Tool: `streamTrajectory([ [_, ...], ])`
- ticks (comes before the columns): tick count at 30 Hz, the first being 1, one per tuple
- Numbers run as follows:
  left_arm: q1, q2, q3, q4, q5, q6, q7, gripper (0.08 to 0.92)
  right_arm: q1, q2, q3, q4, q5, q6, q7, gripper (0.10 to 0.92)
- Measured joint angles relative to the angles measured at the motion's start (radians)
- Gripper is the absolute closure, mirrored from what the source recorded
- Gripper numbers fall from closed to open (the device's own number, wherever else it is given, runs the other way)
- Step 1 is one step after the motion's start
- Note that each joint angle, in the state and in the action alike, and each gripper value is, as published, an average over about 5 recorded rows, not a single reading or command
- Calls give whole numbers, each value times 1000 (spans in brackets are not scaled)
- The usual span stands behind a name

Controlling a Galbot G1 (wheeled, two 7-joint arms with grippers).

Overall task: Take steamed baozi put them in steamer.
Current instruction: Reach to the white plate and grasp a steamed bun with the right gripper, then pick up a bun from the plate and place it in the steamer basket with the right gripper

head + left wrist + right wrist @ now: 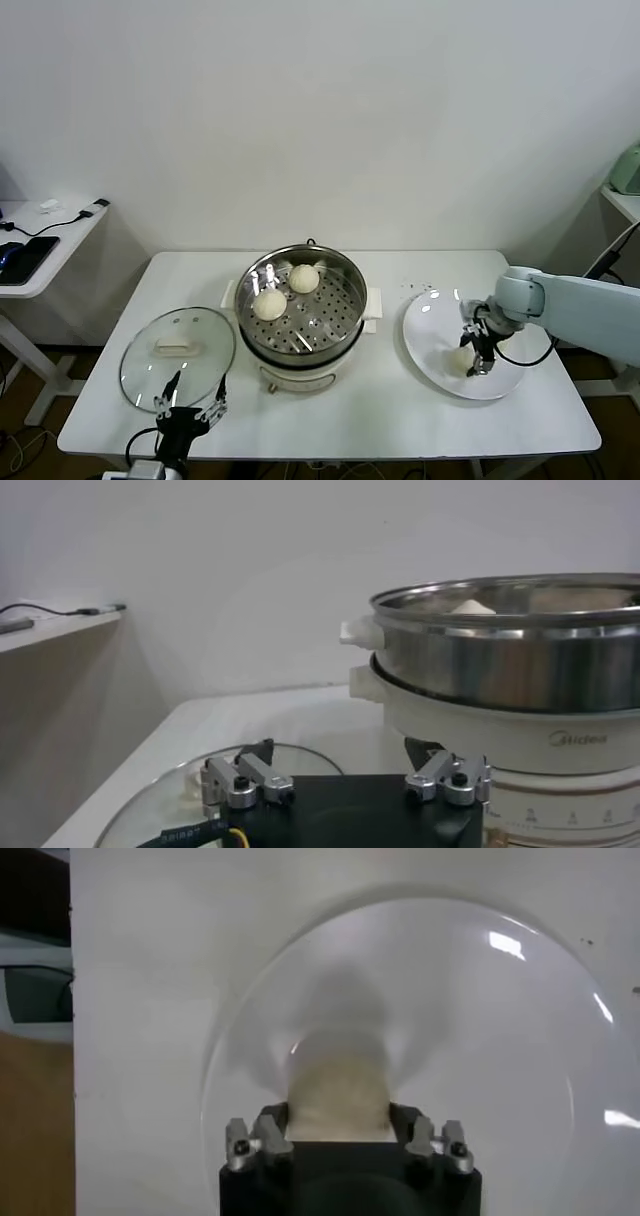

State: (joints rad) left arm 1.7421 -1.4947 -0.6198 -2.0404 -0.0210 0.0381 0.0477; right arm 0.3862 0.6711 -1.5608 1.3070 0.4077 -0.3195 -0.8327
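Observation:
Next, my right gripper releases the baozi on the perforated tray (293,334) near the steamer's front side.
The steamer (352,290) stands mid-table with two baozi on its perforated tray, one at the left (269,305) and one behind it (304,278). A third baozi (460,358) lies on the white plate (440,315) at the right. My right gripper (475,355) is down on the plate, shut on this baozi (338,1088), a finger against each side; the bun still rests on the plate (480,1028). My left gripper (190,400) is open and empty, raised above the table's front left. A fourth baozi is not in view.
The glass lid (178,355) with a white handle lies flat left of the steamer, just ahead of my left gripper (340,750). The steamer's steel wall (500,660) rises close beside it. A side desk (40,240) with cables stands far left.

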Motion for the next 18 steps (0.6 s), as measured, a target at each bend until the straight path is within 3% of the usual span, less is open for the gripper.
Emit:
streamTrajectory([
  [10, 11, -1, 1, -22, 4, 3, 1, 177, 185, 28, -94, 45, 46, 39, -57, 414],
  [18, 13, 2, 2, -39, 4, 5, 3, 177, 465, 150, -181, 62, 119, 135, -140, 414],
])
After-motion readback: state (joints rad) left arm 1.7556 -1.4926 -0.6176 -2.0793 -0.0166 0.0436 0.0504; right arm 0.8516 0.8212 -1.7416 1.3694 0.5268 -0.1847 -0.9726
